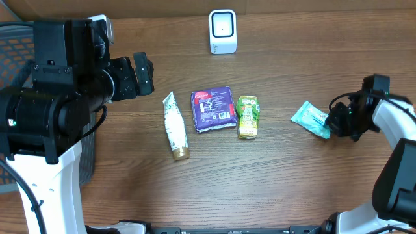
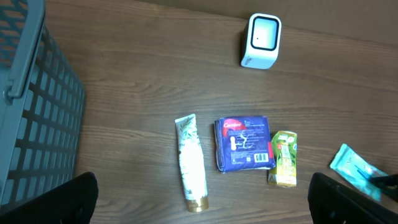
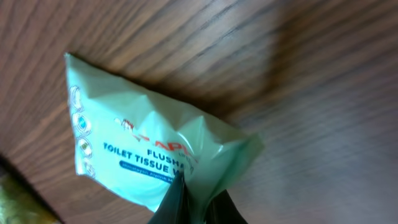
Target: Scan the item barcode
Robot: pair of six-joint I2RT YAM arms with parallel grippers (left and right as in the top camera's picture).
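Observation:
I need to use my right gripper to set the toilet tissue pack free against the small green carton [image 1: 268, 127], on the carton's side away from the purple pack.
A pale green toilet tissue pack [image 1: 311, 119] lies at the table's right side, and my right gripper [image 1: 335, 124] is shut on its right end. In the right wrist view the pack [image 3: 149, 143] takes up only part of the frame, its edge pinched between the dark fingertips [image 3: 177, 199]. The white barcode scanner [image 1: 222, 31] stands at the back centre, also seen in the left wrist view [image 2: 262, 41]. My left gripper [image 2: 202, 199] hangs open above the table's left part, holding nothing, its fingers [image 2: 68, 199] wide apart.
A white tube with a gold cap [image 1: 175, 125], a purple pack [image 1: 214, 108] and a small green carton [image 1: 247, 116] lie in a row mid-table. A grey slatted basket [image 2: 31, 106] stands at the left edge.

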